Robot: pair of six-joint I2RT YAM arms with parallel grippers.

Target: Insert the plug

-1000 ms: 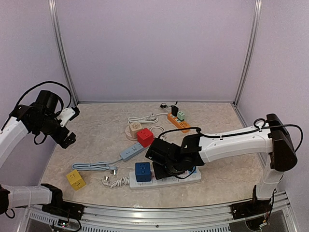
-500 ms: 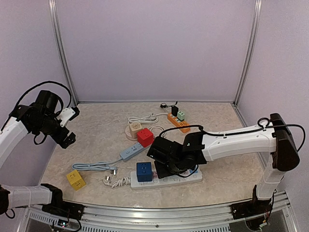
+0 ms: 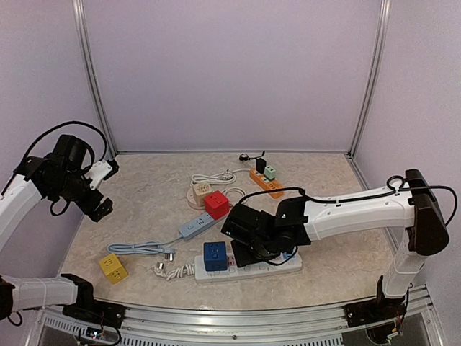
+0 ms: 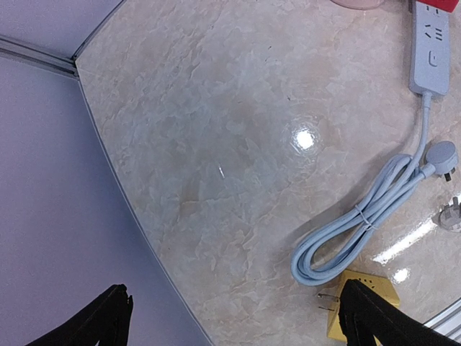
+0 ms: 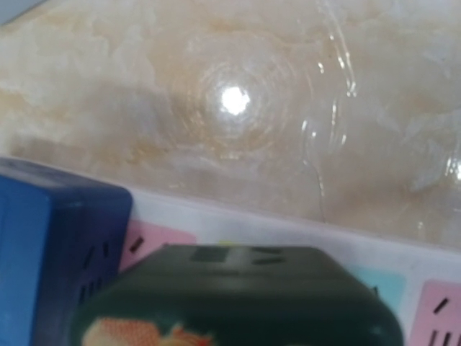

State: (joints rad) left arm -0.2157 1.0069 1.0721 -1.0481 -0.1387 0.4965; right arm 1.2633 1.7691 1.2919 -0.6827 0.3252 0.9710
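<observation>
The yellow cube adapter's sides (image 3: 114,268) (image 4: 373,285), beside the coiled light blue cable, are next for my left gripper, which should go down and close there.
My right gripper (image 3: 249,252) hangs low over the white power strip (image 3: 285,265), just right of the blue cube adapter (image 3: 214,256) plugged into it. It is shut on the plug (image 5: 238,295), a dark cube with socket slots on its face that fills the bottom of the right wrist view. Its own fingers are hidden there. Beyond the plug I see the strip (image 5: 288,231) with pink and pale blue panels, and the blue cube (image 5: 43,238) at left. Whether the prongs touch the strip is hidden. My left gripper (image 3: 101,189) is raised at the far left, open (image 4: 234,306) and holding nothing.
A yellow cube adapter (image 3: 113,267) lies front left by a coiled light blue cable (image 4: 360,223) and its light blue strip (image 3: 197,225). A red cube (image 3: 215,205), a round beige socket (image 3: 201,192) and an orange strip (image 3: 266,183) lie further back. Walls enclose the table.
My right arm has edged a little to the right over the white strip with the plug in its grip. The left arm has not moved.
</observation>
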